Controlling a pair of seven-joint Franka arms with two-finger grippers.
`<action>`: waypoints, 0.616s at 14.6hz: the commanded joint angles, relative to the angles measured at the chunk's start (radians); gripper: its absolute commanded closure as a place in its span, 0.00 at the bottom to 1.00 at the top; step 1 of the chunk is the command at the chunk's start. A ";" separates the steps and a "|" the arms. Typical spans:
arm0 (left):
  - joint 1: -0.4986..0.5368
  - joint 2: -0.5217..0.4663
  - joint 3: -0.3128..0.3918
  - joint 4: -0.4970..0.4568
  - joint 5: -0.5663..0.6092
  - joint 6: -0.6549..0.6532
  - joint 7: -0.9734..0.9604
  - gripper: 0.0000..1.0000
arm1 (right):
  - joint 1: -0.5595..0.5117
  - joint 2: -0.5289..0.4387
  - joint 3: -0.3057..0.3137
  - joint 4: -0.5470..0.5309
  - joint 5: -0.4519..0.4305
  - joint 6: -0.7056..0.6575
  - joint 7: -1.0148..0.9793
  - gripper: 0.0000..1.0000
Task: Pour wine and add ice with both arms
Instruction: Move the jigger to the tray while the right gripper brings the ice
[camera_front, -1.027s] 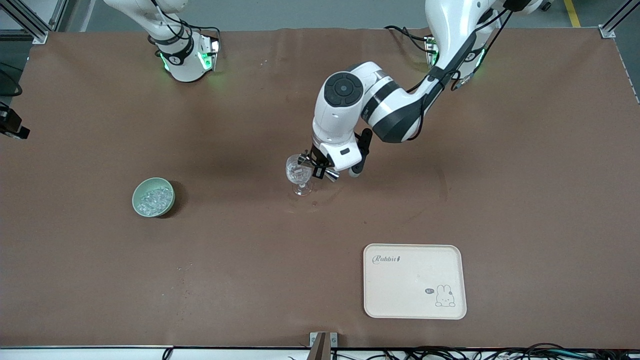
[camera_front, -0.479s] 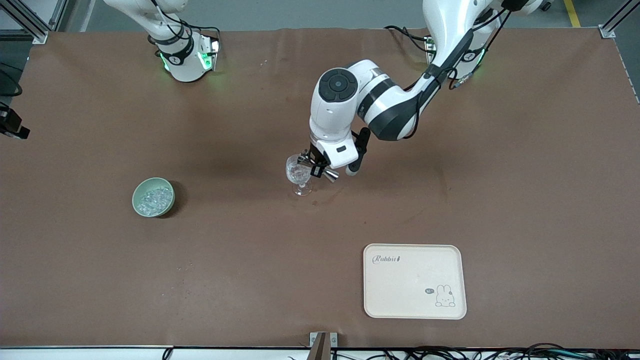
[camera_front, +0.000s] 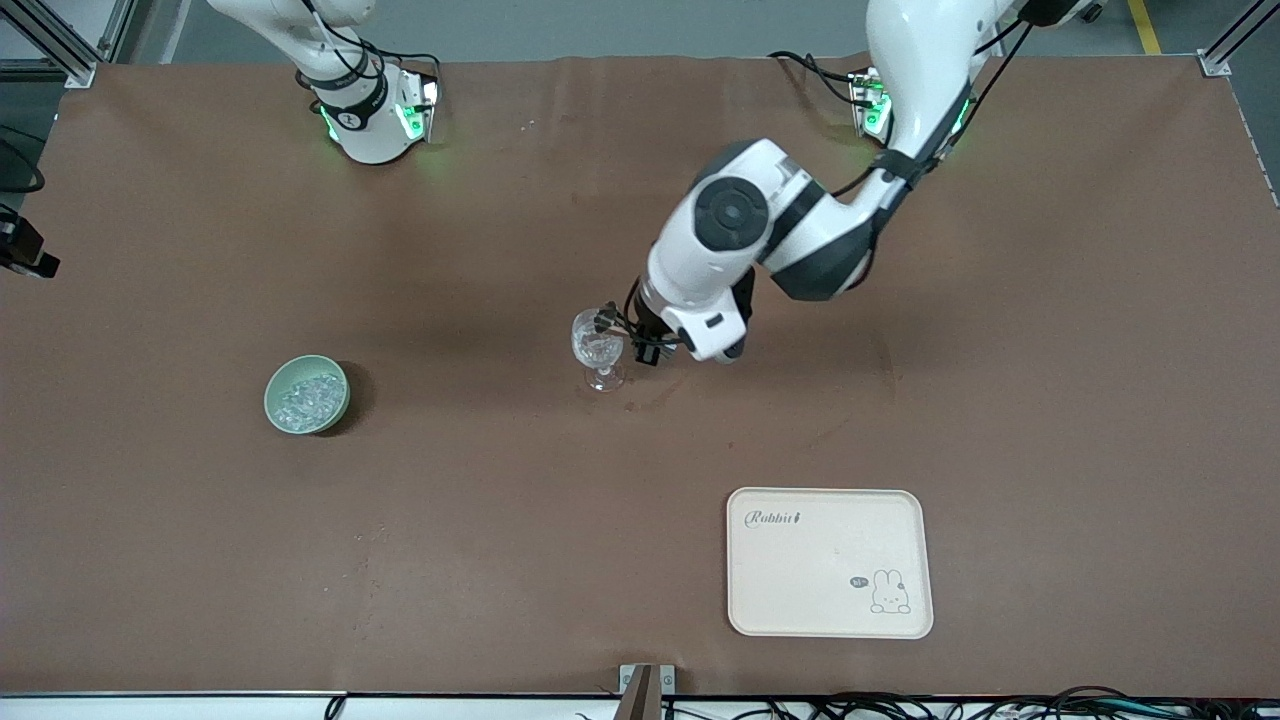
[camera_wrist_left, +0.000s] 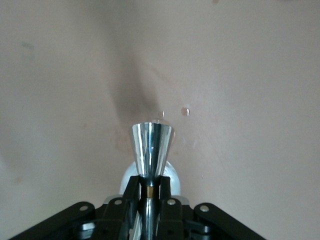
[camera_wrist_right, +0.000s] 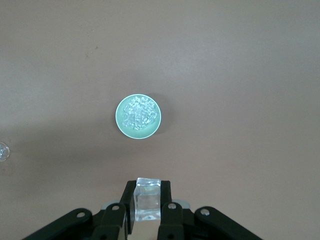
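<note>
The metal jigger will go down on the cream tray (camera_front: 860, 541) between the tray's lettering and its rabbit print, where I need to set it with my left gripper.
A clear stemmed glass (camera_front: 598, 350) stands mid-table. My left gripper (camera_front: 640, 342) is beside its bowl, toward the left arm's end. In the left wrist view this gripper (camera_wrist_left: 148, 182) is shut on the waist of a shiny metal jigger (camera_wrist_left: 151, 145), over the brown table. A green bowl (camera_front: 307, 394) holds the ice (camera_front: 303, 396), toward the right arm's end; it also shows in the right wrist view (camera_wrist_right: 138, 116). My right gripper (camera_wrist_right: 147, 192) is high over the table by that bowl, shut on a clear ice cube (camera_wrist_right: 147, 200). It is partly in the front view, at the left edge.
A cream tray (camera_front: 828, 562) with a rabbit print lies near the table's front edge, toward the left arm's end. Small droplets (camera_wrist_left: 185, 111) lie on the brown table cover. The glass shows at the edge of the right wrist view (camera_wrist_right: 2, 150).
The left arm's elbow and wrist have swung toward the left arm's end. The jigger's silver cone, seen beside the glass before, is now hidden under the hand. The glass has not moved.
</note>
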 joint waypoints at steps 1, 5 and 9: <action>0.102 0.006 -0.009 0.028 -0.207 -0.002 0.139 1.00 | 0.006 -0.018 0.007 -0.016 0.010 -0.022 -0.004 0.98; 0.267 0.032 -0.007 0.028 -0.441 -0.002 0.412 1.00 | 0.067 -0.018 0.005 -0.016 0.017 -0.027 0.025 0.99; 0.441 0.101 -0.007 0.035 -0.650 -0.002 0.635 0.99 | 0.157 -0.017 0.025 -0.016 0.063 -0.026 0.172 0.99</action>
